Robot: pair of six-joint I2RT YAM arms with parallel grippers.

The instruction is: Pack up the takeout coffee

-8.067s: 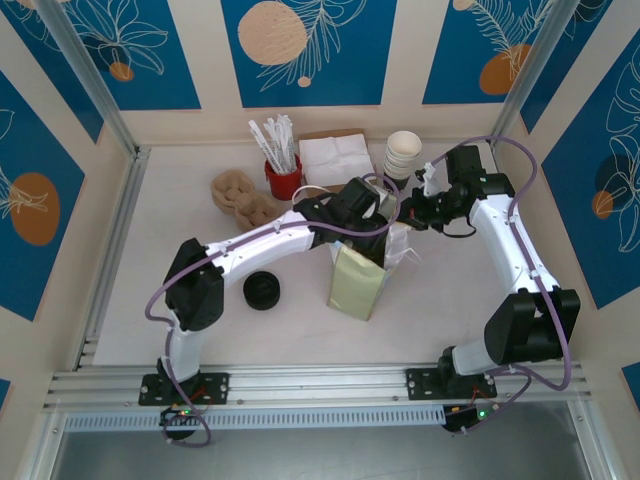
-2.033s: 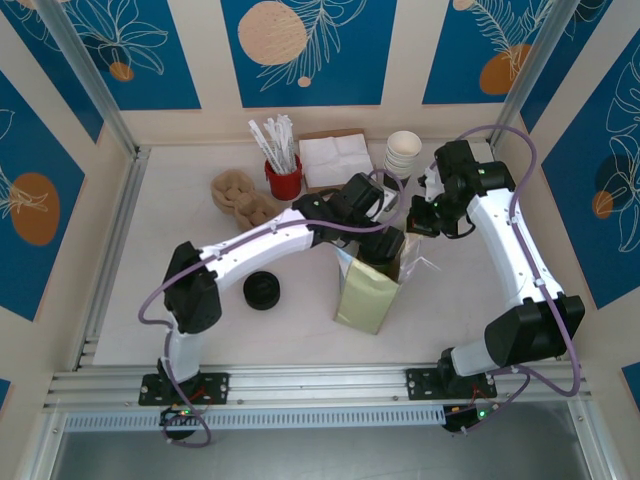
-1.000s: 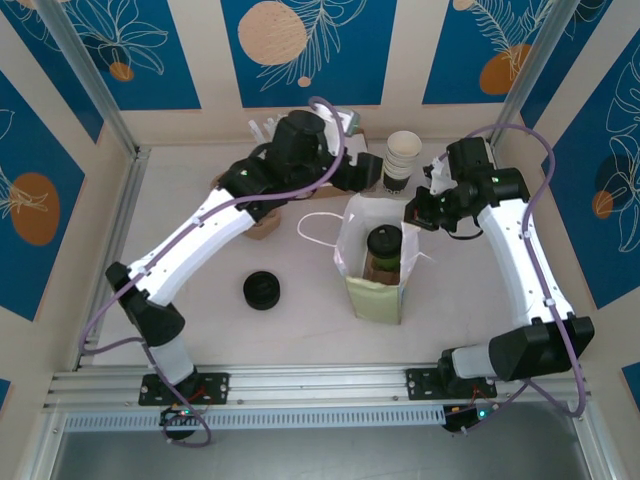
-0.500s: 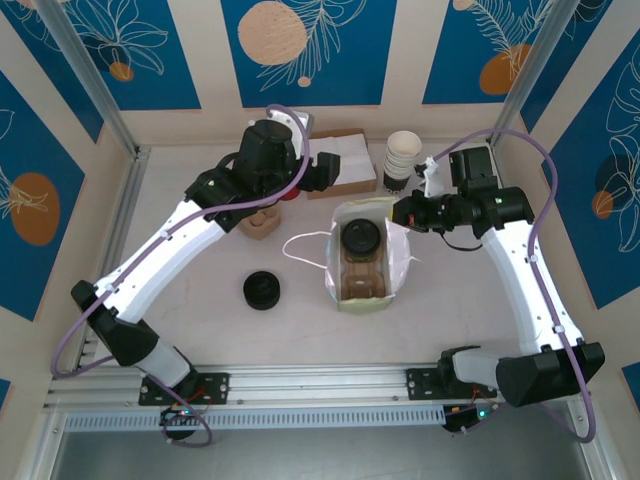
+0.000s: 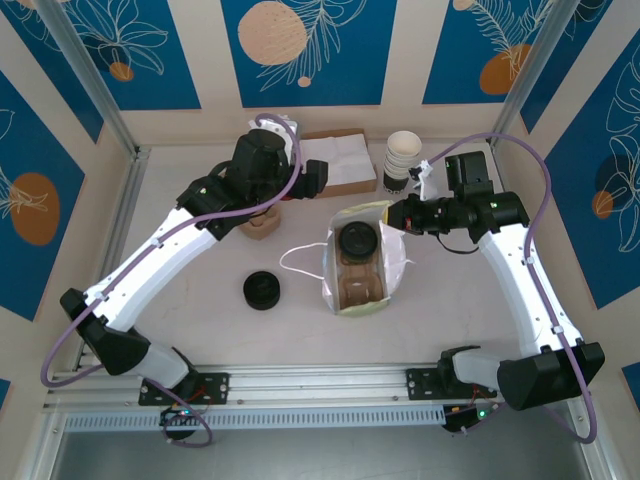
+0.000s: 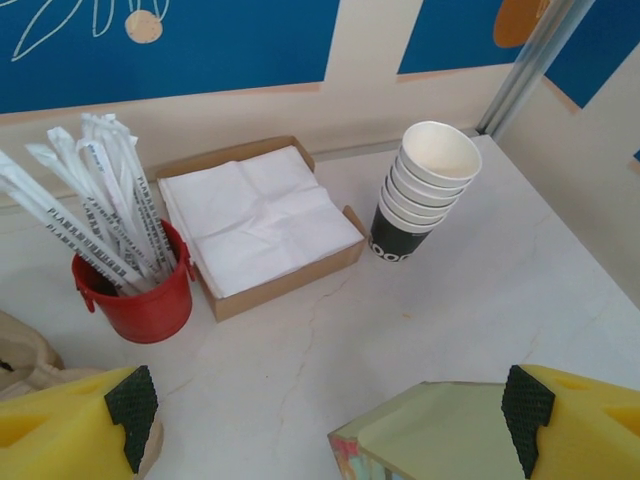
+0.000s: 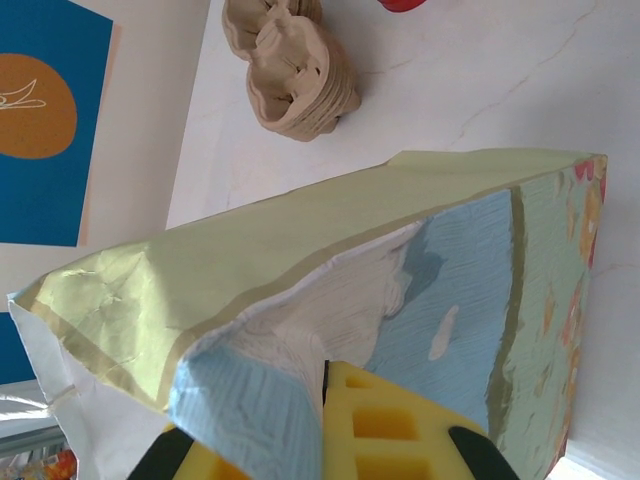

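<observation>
I'll stand the paper bag upright on the table [image 5: 341,303] with my right gripper, beside the black lid pile.
The takeout coffee [image 5: 357,240], a cup with a round black lid, sits inside the open pale green paper bag [image 5: 392,280] in the middle of the table. It rests in a brown cardboard carrier [image 5: 362,288]. My right gripper [image 5: 397,213] is shut on the bag's right rim. In the right wrist view its yellow fingers [image 7: 400,430] pinch the bag's blue-and-white paper [image 7: 480,270]. My left gripper [image 5: 312,178] hangs open behind the bag, over the napkin box. Its fingertips [image 6: 132,402] stand wide apart with nothing between them, and a corner of the bag [image 6: 440,430] shows below.
A stack of white cups [image 6: 425,185] stands at the back right. Beside it are a box of napkins [image 6: 255,215] and a red cup of straws [image 6: 140,295]. Spare cardboard carriers [image 7: 300,65] lie left of the bag. A pile of black lids [image 5: 262,290] sits front left.
My left arm has swung left and back from the bag's mouth, opening wider. The bag has shifted a little to the left, with my right gripper still holding its rim.
</observation>
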